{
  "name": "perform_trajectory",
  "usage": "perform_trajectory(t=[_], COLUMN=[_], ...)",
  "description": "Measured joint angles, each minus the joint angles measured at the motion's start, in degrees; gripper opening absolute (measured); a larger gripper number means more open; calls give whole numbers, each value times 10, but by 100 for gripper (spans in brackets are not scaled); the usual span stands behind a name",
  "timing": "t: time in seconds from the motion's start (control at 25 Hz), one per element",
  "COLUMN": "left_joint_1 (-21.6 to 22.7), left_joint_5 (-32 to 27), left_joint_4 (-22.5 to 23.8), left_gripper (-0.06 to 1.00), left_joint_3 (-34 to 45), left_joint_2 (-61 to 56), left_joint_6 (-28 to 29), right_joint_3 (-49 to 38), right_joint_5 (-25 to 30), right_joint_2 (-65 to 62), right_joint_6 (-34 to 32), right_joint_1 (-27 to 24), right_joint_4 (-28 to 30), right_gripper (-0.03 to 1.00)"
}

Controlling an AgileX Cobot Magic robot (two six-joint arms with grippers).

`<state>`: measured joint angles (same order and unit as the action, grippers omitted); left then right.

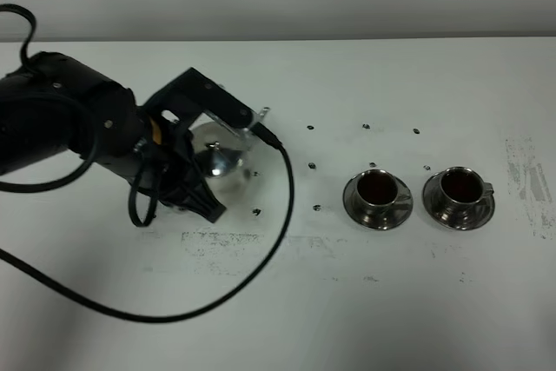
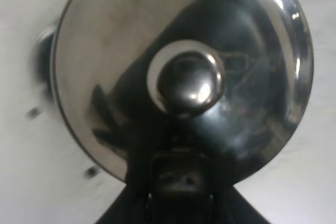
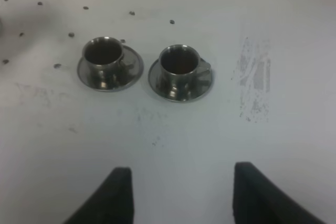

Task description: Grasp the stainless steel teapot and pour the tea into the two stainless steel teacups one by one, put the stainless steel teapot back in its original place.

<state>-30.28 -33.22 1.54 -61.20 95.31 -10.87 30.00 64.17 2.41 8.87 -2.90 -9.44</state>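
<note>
My left gripper is to set down the stainless steel teapot, which it now holds above the table. It will let go of it on the round metal saucer (image 1: pixel 207 188) just behind the scuffed grey strip.
The stainless steel teapot (image 1: pixel 219 159) is held above the left of the white table under my left arm, its thin spout (image 1: pixel 261 115) pointing toward the back right. In the left wrist view I look straight down on its lid (image 2: pixel 115 40) and knob (image 2: pixel 190 83). My left gripper (image 2: pixel 181 184) is shut on the handle at the pot's rim. Whatever lies beneath the pot, the original place included, is hidden. The two stainless steel teacups (image 1: pixel 376 187) (image 1: pixel 460 186) stand on saucers at the right, both holding dark tea (image 3: pixel 103 51) (image 3: pixel 178 61). My right gripper (image 3: pixel 184 203) hangs open, well short of the cups.
A black cable (image 1: pixel 261 249) loops over the table in front of the left arm. Small dark dots (image 1: pixel 311 165) are scattered between the pot and the cups. Scuffed grey patches (image 1: pixel 530 180) mark the table's right side.
</note>
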Motion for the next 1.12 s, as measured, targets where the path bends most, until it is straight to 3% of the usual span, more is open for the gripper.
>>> perform_trajectory(t=[0.24, 0.6, 1.12], left_joint_1=[71, 75, 65], left_joint_5=[-10, -29, -10], left_joint_4=[5, 1, -10], left_gripper=[20, 20, 20], left_joint_3=[0, -64, -66], left_joint_2=[0, 56, 115], left_joint_6=[10, 10, 10], right_joint_3=[0, 0, 0], right_joint_5=[0, 0, 0], right_joint_2=[0, 0, 0], right_joint_6=[0, 0, 0], right_joint_1=[0, 0, 0], right_joint_4=[0, 0, 0], right_gripper=[42, 42, 42])
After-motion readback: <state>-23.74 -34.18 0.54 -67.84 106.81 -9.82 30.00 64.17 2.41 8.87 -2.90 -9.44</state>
